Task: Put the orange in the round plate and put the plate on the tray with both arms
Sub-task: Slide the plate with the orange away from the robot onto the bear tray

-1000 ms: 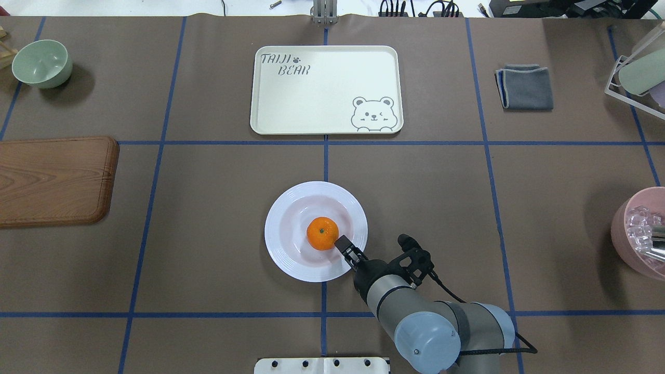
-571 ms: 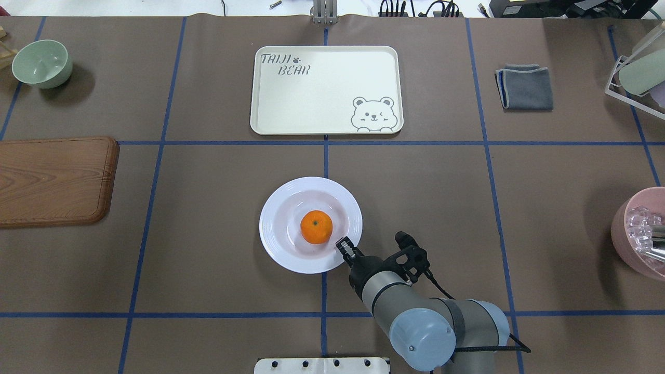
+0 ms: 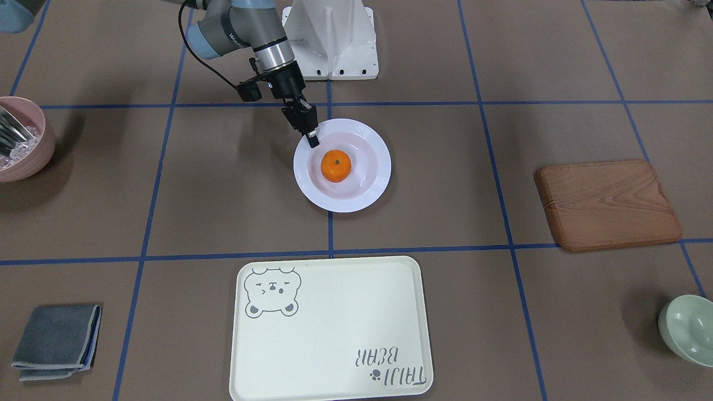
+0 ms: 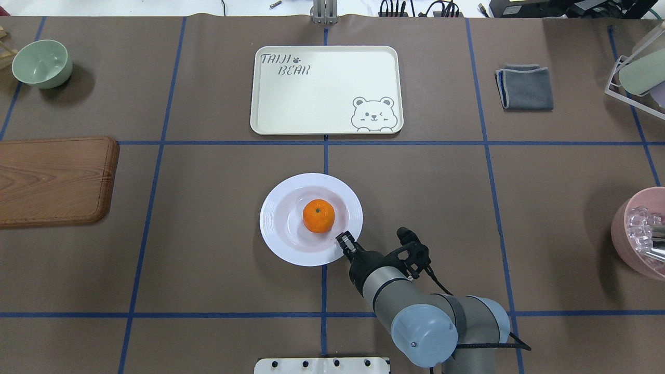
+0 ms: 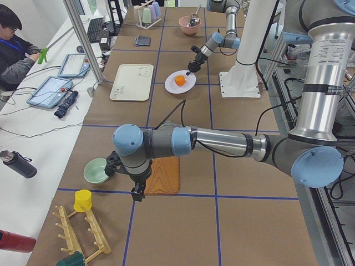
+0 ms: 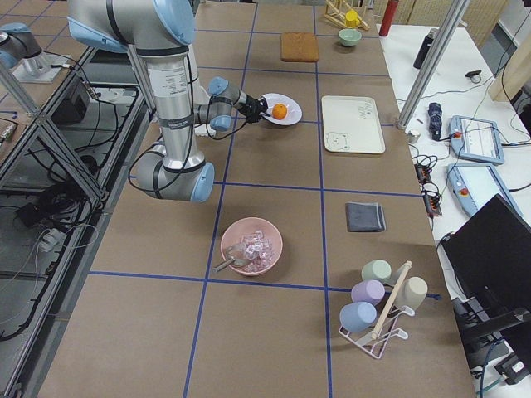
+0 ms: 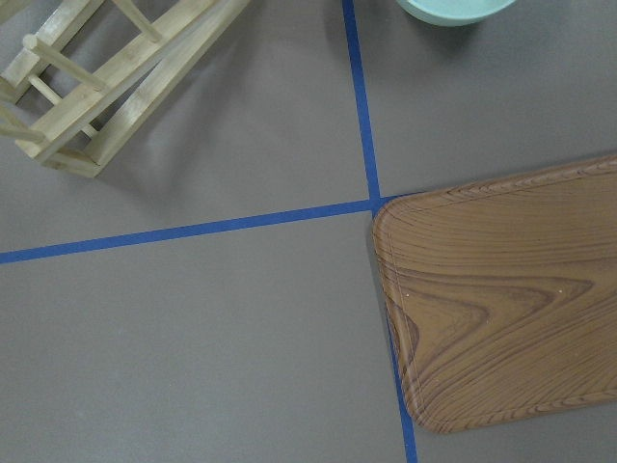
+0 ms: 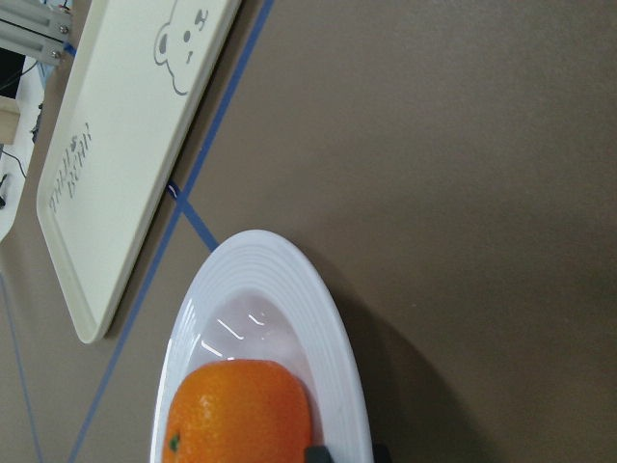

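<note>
Next, my right gripper releases the round plate, now on the table's centre line, on the tray (image 3: pixel 339 343) (image 8: pixel 104 110) between the bear face and the lettering.
The orange (image 4: pixel 318 216) lies in the middle of the round plate (image 4: pixel 275 228), a glossy white plate on the table's centre line. My right gripper (image 4: pixel 343 240) is shut on the plate's near right rim, one finger over the rim and one under it. In the right wrist view the plate (image 8: pixel 328 328) casts a shadow on the table, with the orange (image 8: pixel 236 410) beside the fingertips. The tray (image 4: pixel 322 88) lies bare farther out. My left gripper (image 5: pixel 137 193) hangs over the left end of the table; I cannot tell whether it is open or shut.
A wooden board (image 4: pixel 52 179) and a pale green bowl (image 4: pixel 41 63) lie at the left. At the right are a folded grey cloth (image 4: pixel 524 87), a pink bowl of ice (image 4: pixel 639 234) and a cup rack (image 4: pixel 636 72). A wooden rack (image 7: pixel 106 77) stands near the left wrist.
The plate with the orange in it has slid away from the robot toward the tray, with the right gripper staying on its rim. The right arm has reached forward with it.
</note>
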